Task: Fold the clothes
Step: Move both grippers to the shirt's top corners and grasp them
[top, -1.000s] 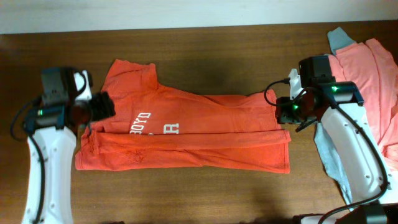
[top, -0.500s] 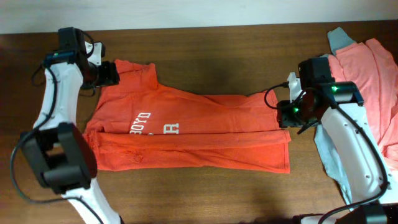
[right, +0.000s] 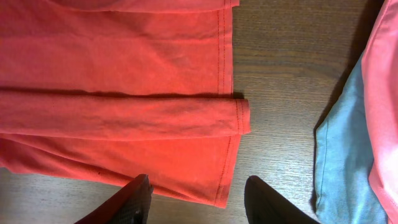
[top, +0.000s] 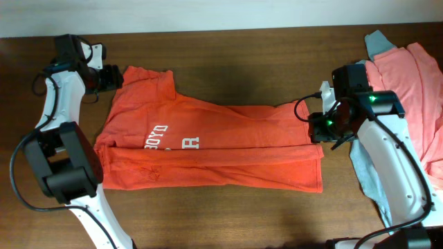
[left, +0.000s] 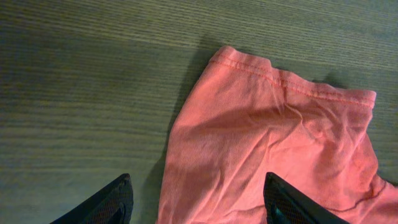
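Note:
The orange T-shirt has a folded front edge, and my right gripper needs to next go to the far corner [top: 306, 106] of the shirt's hem, away from that edge, and close there.
An orange T-shirt [top: 228, 162] with white lettering lies flat across the wooden table, its front long edge folded over the body. My left gripper [top: 112, 76] is open and empty at the shirt's far left sleeve. In the left wrist view its fingers [left: 198, 190] straddle the sleeve's [left: 273, 137] edge. My right gripper [top: 318, 128] is open and empty over the shirt's right hem. In the right wrist view its fingers [right: 198, 190] hang above the hem corner [right: 205, 174], just below the folded band [right: 124, 115].
A pile of other clothes lies at the right edge: a salmon-pink garment [top: 408, 76] over a pale blue-grey one [top: 361, 162], also in the right wrist view [right: 342, 162]. Bare wood [top: 228, 48] surrounds the shirt. The table's far edge [top: 208, 29] meets a white wall.
My left arm has swung from the shirt's left edge up to the far left sleeve. The right arm and the shirt have stayed put.

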